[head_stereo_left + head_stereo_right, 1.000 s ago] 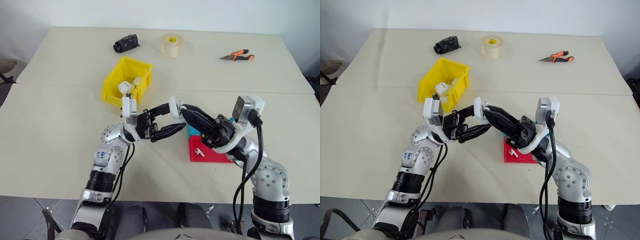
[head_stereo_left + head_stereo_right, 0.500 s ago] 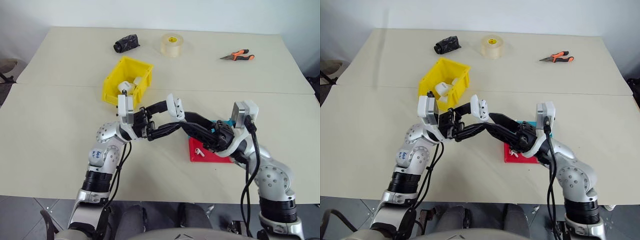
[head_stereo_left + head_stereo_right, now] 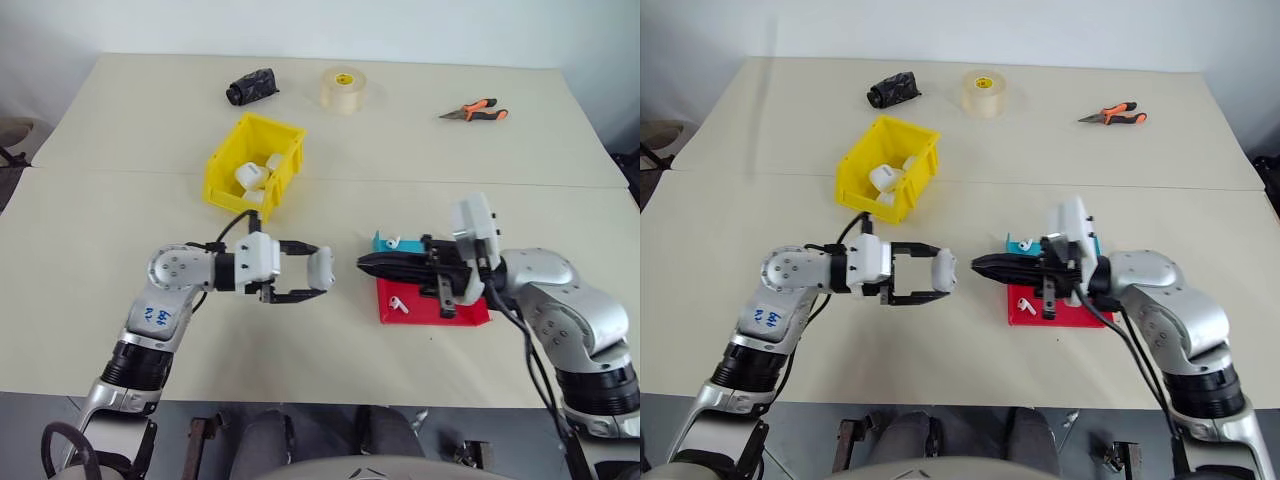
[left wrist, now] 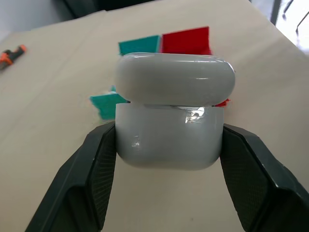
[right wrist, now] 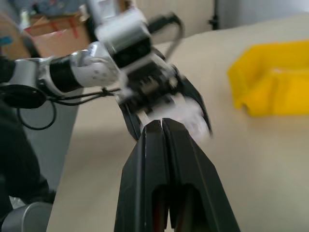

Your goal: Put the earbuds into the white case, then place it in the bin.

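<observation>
The white case, now held tilted well above the table, will be released by my left gripper on top of the white cases in the yellow bin (image 3: 253,171).
My left gripper (image 3: 318,276) is shut on the white case (image 3: 321,269), held tilted well above the table in front of the bin. In the left wrist view the case (image 4: 170,130) sits between both fingers (image 4: 94,170) with its lid down over a thin seam. My right gripper (image 3: 364,263) is shut with nothing in it and points at the case from a short gap to the right. One earbud (image 3: 398,305) lies on the red tray (image 3: 450,310), another earbud (image 3: 393,242) on the teal tray (image 3: 381,246). The yellow bin (image 3: 222,172) stands behind, holding several white cases.
At the table's far side lie a black bundle (image 3: 252,86), a roll of clear tape (image 3: 343,88) and orange-handled pliers (image 3: 475,110). A seam crosses the table beneath the bin. The right wrist view shows the bin (image 5: 270,77) beyond my left arm.
The grippers have parted. The right one drew back to the right from the case and shut. The left one sank and swung left with the case.
</observation>
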You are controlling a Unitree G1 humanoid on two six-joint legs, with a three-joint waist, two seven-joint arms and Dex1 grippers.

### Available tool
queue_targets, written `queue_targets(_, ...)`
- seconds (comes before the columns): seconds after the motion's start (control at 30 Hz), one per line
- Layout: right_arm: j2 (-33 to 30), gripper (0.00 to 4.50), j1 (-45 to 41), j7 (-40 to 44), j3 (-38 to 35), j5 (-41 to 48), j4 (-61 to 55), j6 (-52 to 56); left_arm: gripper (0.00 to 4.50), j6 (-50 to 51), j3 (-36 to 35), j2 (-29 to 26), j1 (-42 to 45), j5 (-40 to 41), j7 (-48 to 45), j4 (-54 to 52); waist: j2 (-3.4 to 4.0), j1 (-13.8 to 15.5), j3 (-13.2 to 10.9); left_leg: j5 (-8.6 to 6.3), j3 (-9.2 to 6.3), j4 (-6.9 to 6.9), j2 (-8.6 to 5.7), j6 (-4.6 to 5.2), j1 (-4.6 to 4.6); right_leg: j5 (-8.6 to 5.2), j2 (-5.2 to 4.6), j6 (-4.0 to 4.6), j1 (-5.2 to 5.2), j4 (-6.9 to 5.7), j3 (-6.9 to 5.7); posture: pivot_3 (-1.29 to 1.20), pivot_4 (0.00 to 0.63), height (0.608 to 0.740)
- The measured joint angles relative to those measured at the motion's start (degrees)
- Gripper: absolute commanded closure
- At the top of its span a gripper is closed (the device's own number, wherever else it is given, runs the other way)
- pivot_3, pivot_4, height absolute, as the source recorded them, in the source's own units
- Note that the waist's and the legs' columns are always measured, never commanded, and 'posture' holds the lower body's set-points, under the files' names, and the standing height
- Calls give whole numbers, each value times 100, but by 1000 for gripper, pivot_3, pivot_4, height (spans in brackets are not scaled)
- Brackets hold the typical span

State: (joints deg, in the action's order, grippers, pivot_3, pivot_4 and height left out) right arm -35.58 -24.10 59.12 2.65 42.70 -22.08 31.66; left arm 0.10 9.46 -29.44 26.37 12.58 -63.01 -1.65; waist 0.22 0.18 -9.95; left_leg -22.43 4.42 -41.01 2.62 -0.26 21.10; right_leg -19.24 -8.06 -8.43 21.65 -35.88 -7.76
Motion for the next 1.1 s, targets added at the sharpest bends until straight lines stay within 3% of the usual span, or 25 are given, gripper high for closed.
queue_targets(0.3,83,4478,-502,-304,737,-426,-135,452,1527,440,179,168,3,-84,324,-239,0,15,0,0,-4,-2,0,0,3,0,-1,0,0,-1,-2,0,150,740)
queue_targets(0.47,-204,4478,-153,-161,690,-779,17,188,1527,640,81,170,-136,48,390,-372,-1,19,-1,0,-2,-1,-1,0,3,0,-1,0,0,-1,-1,0,150,740)
queue_targets(0.63,-499,4478,447,185,375,-1146,656,-429,1527,751,-350,209,-544,797,316,-801,-9,19,-5,0,-2,-2,3,0,2,0,-2,0,0,-1,0,0,150,740)
queue_targets(0.73,-344,3909,766,268,-59,-947,830,-671,1527,673,-662,155,-889,1050,291,-927,-8,3,-5,0,0,1,3,0,-2,0,-2,0,0,-3,1,0,150,740)
queue_targets(0.87,73,2594,1010,157,-807,-667,887,-1145,1527,684,-1253,253,-1386,1243,770,-900,-9,-13,-5,0,-1,-2,7,0,-2,0,-1,0,-1,-4,2,0,150,740)
queue_targets(1.0,493,1177,890,-264,-1192,-547,842,-1480,1527,807,-1966,531,-1270,1283,1862,-814,-9,16,-5,0,-5,-5,4,0,-2,0,-4,0,-3,-5,2,0,150,740)
queue_targets(1.1,652,150,891,-461,-1216,-652,789,-1751,1527,926,-2203,718,-690,1183,2669,-306,-10,106,-5,0,-6,-6,-1,0,0,0,-5,0,-3,-6,-1,0,150,740)
